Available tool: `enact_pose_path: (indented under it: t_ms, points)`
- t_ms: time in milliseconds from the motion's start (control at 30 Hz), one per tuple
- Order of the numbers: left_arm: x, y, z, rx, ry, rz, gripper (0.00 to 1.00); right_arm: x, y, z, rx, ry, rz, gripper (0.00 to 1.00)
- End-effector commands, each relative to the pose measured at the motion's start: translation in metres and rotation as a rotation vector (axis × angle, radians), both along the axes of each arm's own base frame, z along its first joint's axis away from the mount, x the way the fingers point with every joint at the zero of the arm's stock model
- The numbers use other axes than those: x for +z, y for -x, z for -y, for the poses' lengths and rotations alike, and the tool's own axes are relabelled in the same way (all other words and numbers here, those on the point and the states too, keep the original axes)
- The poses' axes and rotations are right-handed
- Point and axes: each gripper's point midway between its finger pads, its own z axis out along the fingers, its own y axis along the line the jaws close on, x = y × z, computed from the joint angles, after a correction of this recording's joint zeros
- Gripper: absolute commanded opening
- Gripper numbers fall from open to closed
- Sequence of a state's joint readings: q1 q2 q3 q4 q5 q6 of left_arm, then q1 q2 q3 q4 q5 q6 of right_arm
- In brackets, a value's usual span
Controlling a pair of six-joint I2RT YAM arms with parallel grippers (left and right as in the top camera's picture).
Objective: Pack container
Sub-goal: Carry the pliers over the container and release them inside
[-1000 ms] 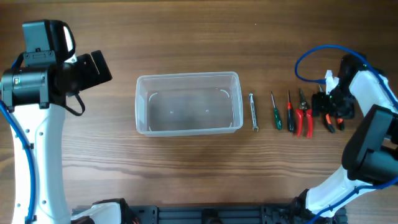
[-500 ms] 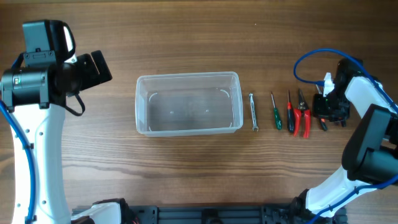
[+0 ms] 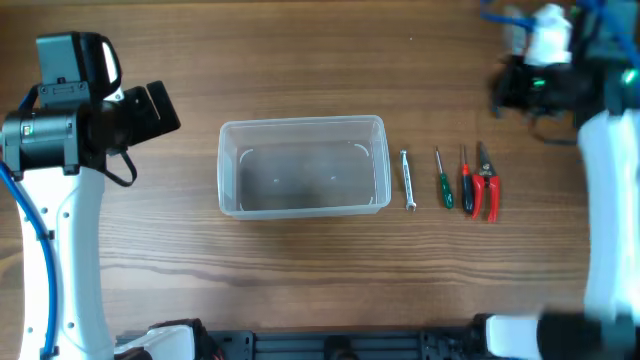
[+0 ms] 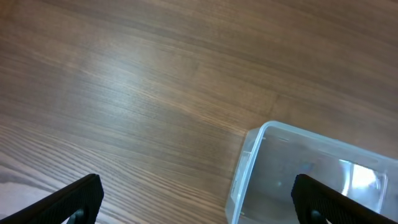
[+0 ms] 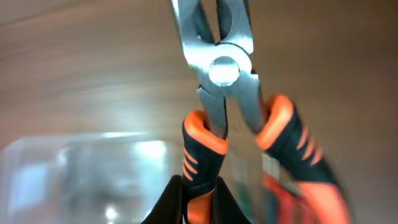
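I will use my right gripper to set the orange-and-black pliers down on the container's bottom close to its far side (image 3: 281,157) (image 5: 65,169).
The container (image 3: 302,166), a clear plastic bin, stands mid-table with nothing in it. One of its corners (image 4: 247,157) shows in the left wrist view, and it is a blur (image 5: 68,168) in the right wrist view. My right gripper (image 5: 200,194) is shut on one orange-and-black handle of a pair of pliers (image 5: 222,68), whose steel nose points away from the camera. From overhead that gripper (image 3: 512,88) is a blurred shape raised at the far right. My left gripper (image 4: 199,208) is open and hangs above bare wood left of the container; in the overhead view the left gripper (image 3: 152,110) holds nothing.
Right of the container lie, in a row, a silver tool (image 3: 407,180), a green-handled screwdriver (image 3: 441,182), a red-handled screwdriver (image 3: 465,184) and red-handled pliers (image 3: 487,188). The left arm's white column (image 3: 60,230) stands along the table's left edge.
My right gripper closed on the orange-and-black pliers at the right end of the row and lifted them up and toward the far edge. The left arm has not moved.
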State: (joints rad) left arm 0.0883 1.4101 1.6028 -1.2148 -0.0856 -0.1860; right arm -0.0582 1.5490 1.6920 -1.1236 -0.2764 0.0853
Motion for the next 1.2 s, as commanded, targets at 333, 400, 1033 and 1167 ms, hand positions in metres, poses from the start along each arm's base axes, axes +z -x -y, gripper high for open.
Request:
enact_pose_path:
  t_ms: [333,400,1033,1167]
  points:
    - [0.003,0.0,-0.004,0.022,-0.002,0.01,1.0,-0.118,0.076,-0.3,1.172,0.408,0.082,0.04]
    - [0.003,0.0,-0.004,0.022,-0.002,0.01,1.0,-0.158,0.066,-0.31,1.258,0.453,0.062,0.04]
    - [0.003,0.0,-0.004,0.022,-0.002,0.009,1.0,-0.219,0.019,-0.314,1.489,0.605,0.191,0.04]
    - [0.003,0.0,-0.004,0.022,-0.002,0.01,1.0,-0.219,0.019,-0.313,1.447,0.557,0.17,0.34]
